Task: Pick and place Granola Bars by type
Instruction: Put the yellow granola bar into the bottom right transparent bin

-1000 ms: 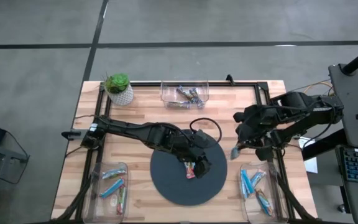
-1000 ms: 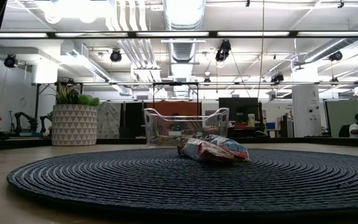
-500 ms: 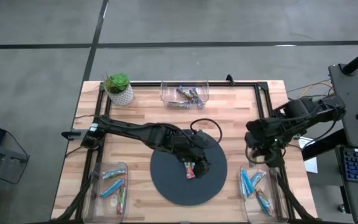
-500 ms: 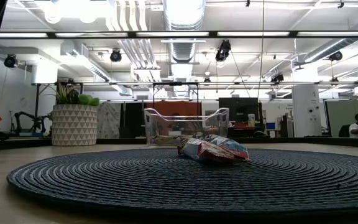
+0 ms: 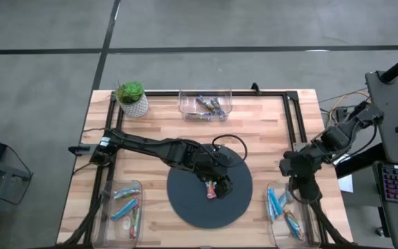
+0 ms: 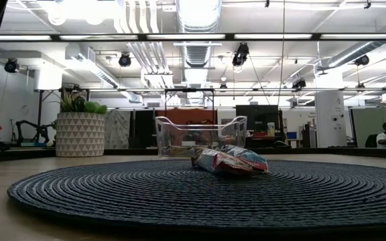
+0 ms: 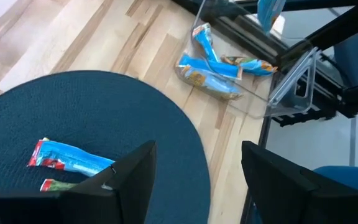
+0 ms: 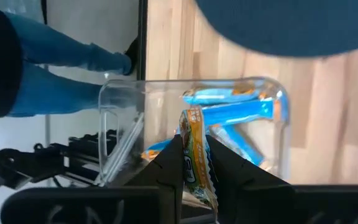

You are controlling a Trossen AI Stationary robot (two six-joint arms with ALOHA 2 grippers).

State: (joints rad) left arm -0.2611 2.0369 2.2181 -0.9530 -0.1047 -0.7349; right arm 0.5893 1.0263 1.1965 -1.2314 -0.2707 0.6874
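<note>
The robot's right gripper needs to release the blue-and-orange bar on the clear bin's bare near-end bottom (image 5: 283, 228) (image 8: 166, 122), toward the dark mat. The bar is now held over that bin's far end.
Two granola bars (image 5: 213, 189) lie on the dark round mat (image 5: 192, 207): a blue-and-red one (image 7: 70, 159) and a second (image 7: 55, 185) beside it; the low view shows them as a small heap (image 6: 230, 161). My left gripper (image 5: 220, 182) hovers open just past them (image 7: 197, 163), touching nothing. My right gripper (image 5: 287, 166) hangs over the far end of the right-hand clear bin (image 5: 287, 211), shut on a blue-and-orange bar (image 8: 194, 146). Several blue bars (image 8: 232, 115) lie in that bin. My right gripper pinches the blue-and-orange bar between its two fingers (image 8: 169, 163), flat sides against the pads. The bar's free end (image 8: 191, 118) sticks out past the fingertips. It is lifted clear, above the right-hand bin.
A clear bin at the near left (image 5: 124, 207) holds blue and green/red bars. Another bin at the far edge (image 5: 204, 104) holds darker bars. A potted plant (image 5: 131, 97) stands at the far left corner. A black frame rail (image 5: 292, 124) runs along the table's right side.
My right gripper has carried its bar from beside the mat's right rim toward the table's right and near edge, ending above the right-hand bin, still shut. The bars on the mat have kept still.
</note>
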